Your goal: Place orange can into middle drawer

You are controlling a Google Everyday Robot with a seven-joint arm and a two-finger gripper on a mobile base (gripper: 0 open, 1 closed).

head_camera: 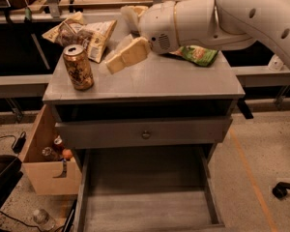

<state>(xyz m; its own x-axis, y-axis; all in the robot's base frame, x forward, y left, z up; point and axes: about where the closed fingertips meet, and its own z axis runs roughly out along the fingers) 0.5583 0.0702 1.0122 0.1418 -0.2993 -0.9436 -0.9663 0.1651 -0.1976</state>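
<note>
I need to next grip the orange can around the middle of its body [79,67], below the can's top rim.
The orange can [78,66] stands upright on the front left of the grey cabinet top [183,81]. My gripper [122,57], cream-coloured at the end of the white arm [208,18], hovers over the top just right of the can, a small gap apart, pointing down-left at it. It holds nothing that I can see. The middle drawer [145,204] is pulled out below the cabinet, its flat grey floor bare.
Crisp bags [82,30] lie behind the can. A green bag [199,55] lies under the arm at the right. A grey drawer front with a knob [145,135] sits above the open drawer. A cardboard box [46,170] stands on the floor at left.
</note>
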